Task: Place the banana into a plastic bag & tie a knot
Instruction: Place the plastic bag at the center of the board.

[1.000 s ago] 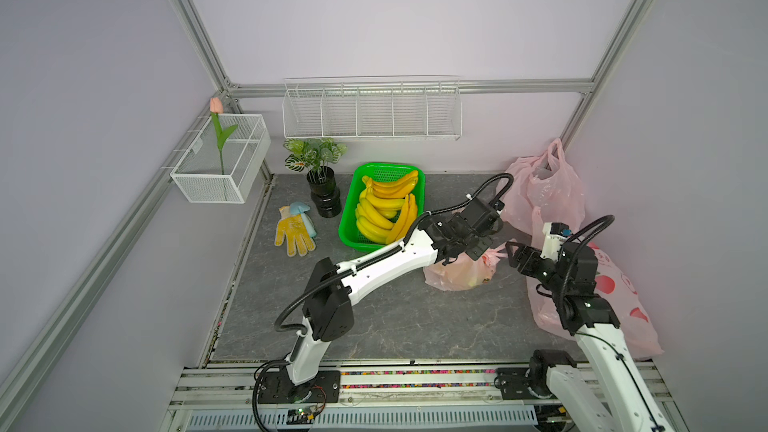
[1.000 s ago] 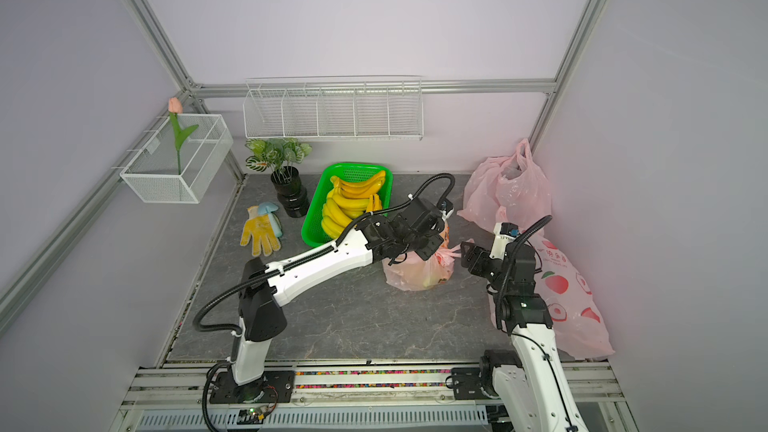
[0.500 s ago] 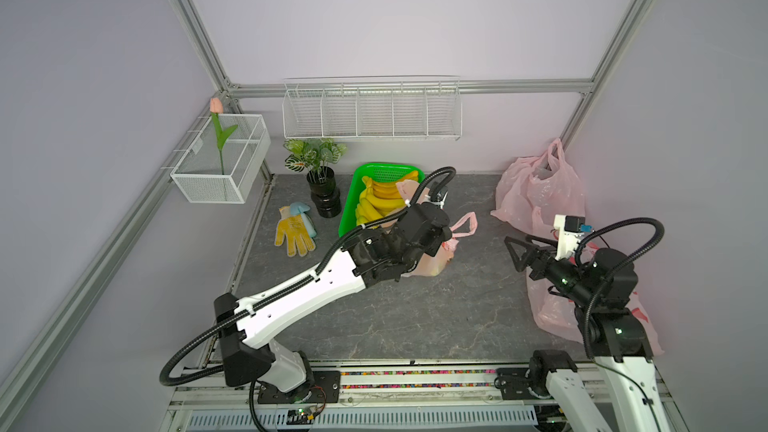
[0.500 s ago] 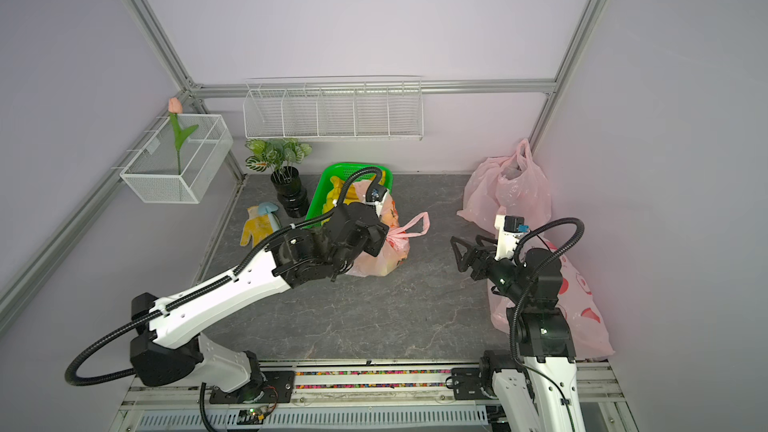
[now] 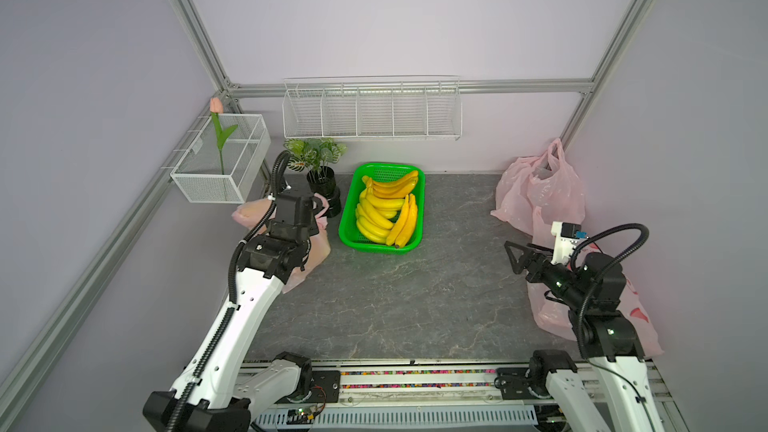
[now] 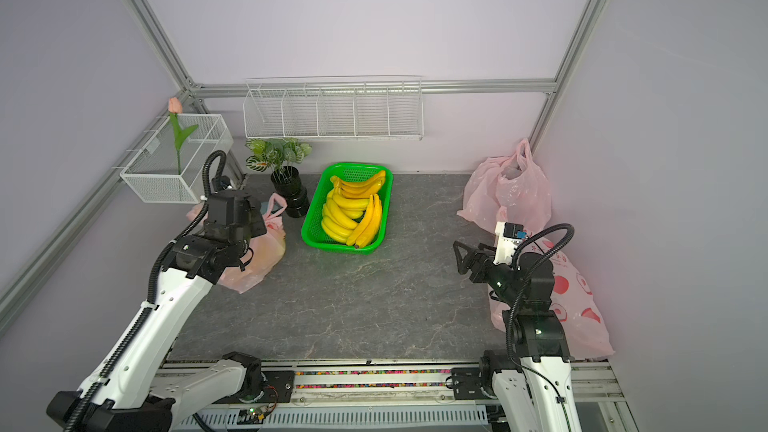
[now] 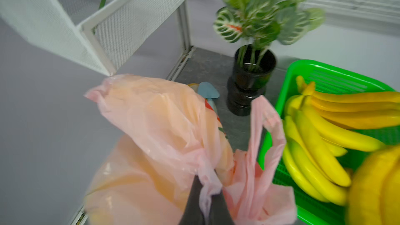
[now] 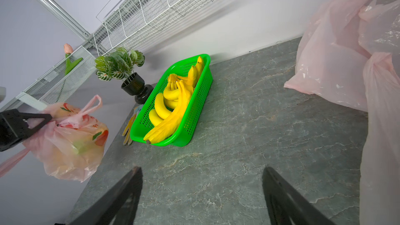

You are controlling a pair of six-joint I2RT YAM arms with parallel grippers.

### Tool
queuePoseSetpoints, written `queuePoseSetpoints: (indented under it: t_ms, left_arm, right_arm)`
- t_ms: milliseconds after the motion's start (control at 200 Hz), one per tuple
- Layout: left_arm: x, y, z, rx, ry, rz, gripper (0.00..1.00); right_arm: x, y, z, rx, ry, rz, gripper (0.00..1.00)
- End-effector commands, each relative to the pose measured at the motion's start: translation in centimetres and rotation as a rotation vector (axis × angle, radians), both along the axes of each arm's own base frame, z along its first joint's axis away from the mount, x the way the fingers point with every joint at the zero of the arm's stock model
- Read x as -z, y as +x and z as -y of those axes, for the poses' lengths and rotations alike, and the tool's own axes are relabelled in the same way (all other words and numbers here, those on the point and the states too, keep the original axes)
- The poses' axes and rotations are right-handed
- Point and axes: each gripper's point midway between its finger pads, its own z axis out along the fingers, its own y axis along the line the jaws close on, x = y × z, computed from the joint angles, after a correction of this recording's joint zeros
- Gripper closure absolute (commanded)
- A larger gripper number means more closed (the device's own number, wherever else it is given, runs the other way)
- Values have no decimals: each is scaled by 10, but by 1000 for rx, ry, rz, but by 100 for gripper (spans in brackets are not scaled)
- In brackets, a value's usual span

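The robot's right gripper will next move to the nearest empty pink bag and grab the middle of that bag's side (image 5: 539,288) that faces the basket.
The pink printed plastic bag (image 5: 318,249) (image 6: 266,253) hangs in the air at the table's left edge, beside the white mesh box. Something yellow shows through its thin film (image 8: 71,146). My left gripper (image 7: 206,186) (image 8: 46,117) is shut on the bunched, twisted top of the bag, and one loose handle loop (image 7: 266,126) stands up beside it. Several yellow bananas (image 5: 386,214) (image 6: 353,214) lie in the green basket (image 5: 347,226) (image 8: 194,109). My right gripper (image 5: 513,255) (image 6: 459,257) (image 8: 201,182) hovers open over bare table at the right with nothing between its fingers.
A potted plant (image 5: 320,176) stands between the held bag and the basket. A white mesh box (image 5: 220,160) with a tulip and a wire shelf (image 5: 370,110) hang on the walls. More pink bags (image 5: 540,193) pile in the right corner. A yellow glove (image 8: 128,128) lies by the basket.
My left arm swung the bag from the table's right-centre across to the far left edge. My right gripper rose a little, opened wider, and stays open.
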Motion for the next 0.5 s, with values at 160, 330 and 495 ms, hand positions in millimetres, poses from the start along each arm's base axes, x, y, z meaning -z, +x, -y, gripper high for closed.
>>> queuePoseSetpoints:
  t_ms: [160, 330, 495]
  left_arm:
    - [75, 58, -56, -220, -126, -56, 95]
    - [97, 69, -71, -292, -102, -123, 49]
    - [73, 59, -72, -297, -105, -69, 23]
  right_arm:
    - [17, 8, -6, -13, 99, -56, 11]
    - [38, 11, 18, 121, 61, -135, 11]
    - [52, 15, 47, 255, -71, -254, 11]
